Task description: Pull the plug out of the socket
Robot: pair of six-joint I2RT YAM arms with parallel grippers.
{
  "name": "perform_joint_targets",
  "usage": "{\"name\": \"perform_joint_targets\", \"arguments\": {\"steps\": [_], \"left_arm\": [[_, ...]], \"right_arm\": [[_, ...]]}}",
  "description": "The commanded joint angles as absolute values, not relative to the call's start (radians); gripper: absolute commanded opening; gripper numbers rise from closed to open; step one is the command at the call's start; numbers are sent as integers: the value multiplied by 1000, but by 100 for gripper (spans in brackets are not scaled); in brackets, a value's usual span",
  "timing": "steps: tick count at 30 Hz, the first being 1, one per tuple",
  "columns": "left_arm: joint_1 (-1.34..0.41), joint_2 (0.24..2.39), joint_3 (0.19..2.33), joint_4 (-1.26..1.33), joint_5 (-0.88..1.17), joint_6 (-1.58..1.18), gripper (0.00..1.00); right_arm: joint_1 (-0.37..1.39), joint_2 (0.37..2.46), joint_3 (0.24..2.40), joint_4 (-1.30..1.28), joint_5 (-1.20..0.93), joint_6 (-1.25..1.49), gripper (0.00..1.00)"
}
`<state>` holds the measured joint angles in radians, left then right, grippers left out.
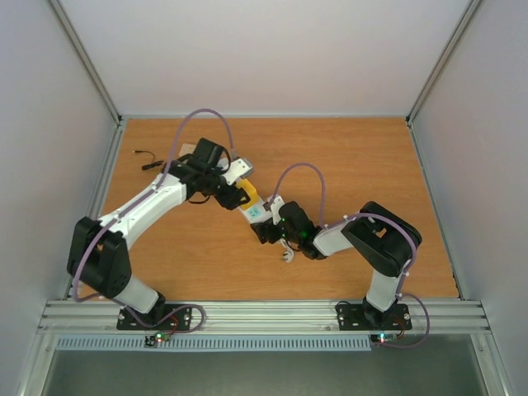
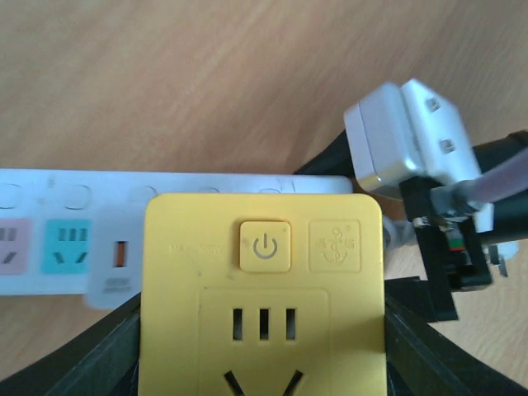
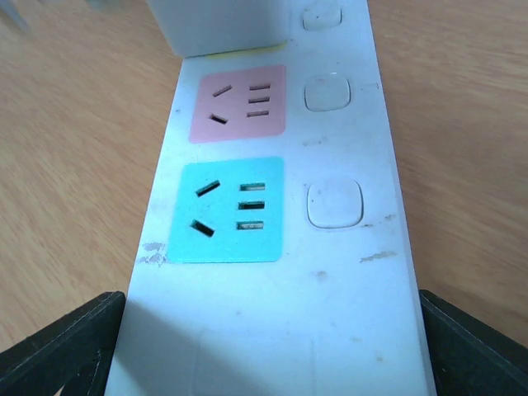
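Observation:
The robot's left gripper will release the yellow adapter on the wood [image 1: 169,141] next to the beige block, past the black cable.
The socket is a long white power strip [image 1: 257,214] lying mid-table. In the right wrist view it [image 3: 346,272] shows a teal outlet [image 3: 227,210] and a pink outlet [image 3: 239,103]. My right gripper [image 3: 268,355] is shut on its near end, a black finger [image 3: 58,351] on each side. The plug is a yellow-faced square adapter [image 1: 247,193] with a power button [image 2: 265,246]. It is held up above the strip, not touching it. My left gripper [image 2: 262,363] is shut on the adapter [image 2: 262,330].
A thin black cable [image 1: 148,161] lies at the far left of the wooden table [image 1: 363,173]. Grey walls and metal rails enclose the table. The right arm's wrist camera block [image 2: 408,136] is close on the right of the adapter.

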<state>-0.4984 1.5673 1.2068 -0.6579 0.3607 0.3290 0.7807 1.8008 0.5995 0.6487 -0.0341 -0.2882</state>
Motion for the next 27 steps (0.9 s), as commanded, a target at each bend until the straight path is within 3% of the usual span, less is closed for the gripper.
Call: {"name": "perform_joint_targets", "arguments": {"steps": [1, 16, 27], "left_arm": [[-464, 1466, 1188, -633, 486, 352, 33], [-192, 1389, 1155, -619, 616, 314, 33], [129, 1580, 1323, -580, 728, 303, 32]], "right_arm": [[768, 1822, 584, 615, 11, -267, 58], [769, 1824, 588, 610, 11, -267, 57], [768, 1826, 592, 606, 11, -265, 57]]}}
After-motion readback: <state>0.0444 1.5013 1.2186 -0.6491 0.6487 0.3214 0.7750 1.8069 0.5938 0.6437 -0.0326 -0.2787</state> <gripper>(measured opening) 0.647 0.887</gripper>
